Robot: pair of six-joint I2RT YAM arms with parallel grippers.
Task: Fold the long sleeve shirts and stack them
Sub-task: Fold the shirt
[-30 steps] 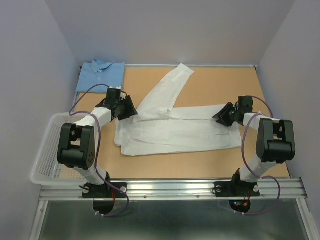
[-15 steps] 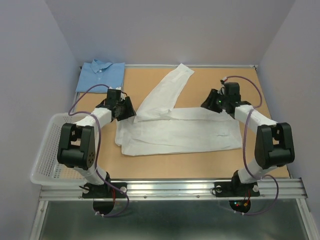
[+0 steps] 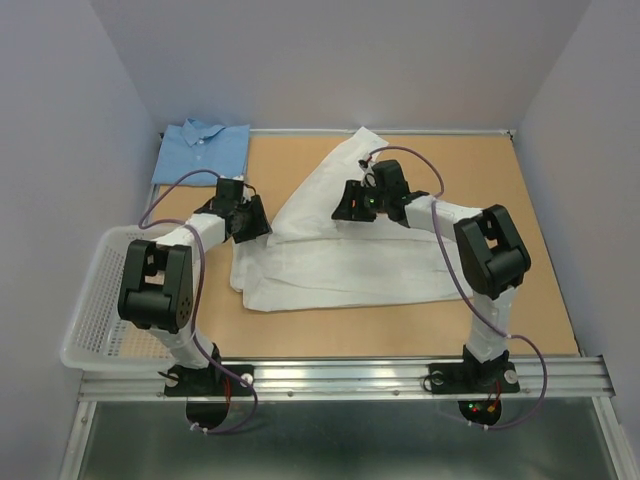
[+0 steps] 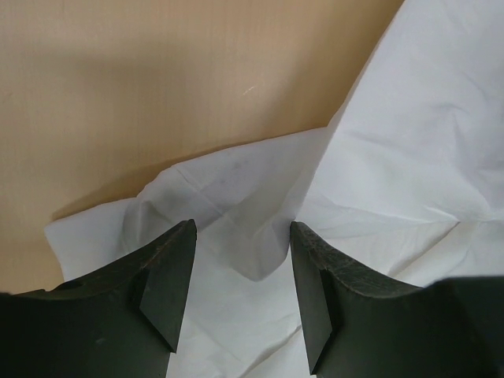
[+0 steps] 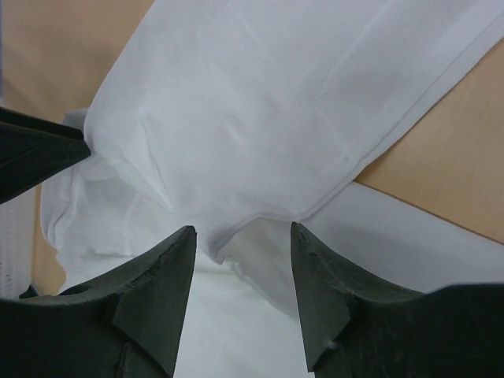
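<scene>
The white shirt has the middle of the sleeve's edge (image 3: 308, 186) facing the light blue shirt, and my left gripper should go there next and close on it.
The white long sleeve shirt (image 3: 350, 270) lies partly folded across the middle of the table, one sleeve (image 3: 335, 175) running toward the back. The light blue shirt (image 3: 205, 150) sits folded at the back left corner. My left gripper (image 3: 256, 218) (image 4: 242, 228) is open over the white shirt's left corner, a soft fold of cloth lying loose between its fingers. My right gripper (image 3: 350, 205) (image 5: 242, 232) hangs open just above the sleeve's lower hem (image 5: 260, 216), gripping nothing. In the right wrist view the white shirt (image 5: 260, 102) fills most of the frame, with bare table at the right and upper left.
A white mesh basket (image 3: 92, 300) hangs off the table's left edge beside the left arm. Grey walls close in the back and both sides. Bare tabletop (image 3: 470, 180) shows to the right of the sleeve. The left gripper's finger (image 5: 31, 153) pokes into the right wrist view.
The right arm swung left from the shirt's right end to over the sleeve near the middle, and its jaws widened. The left arm and the shirts stayed put.
</scene>
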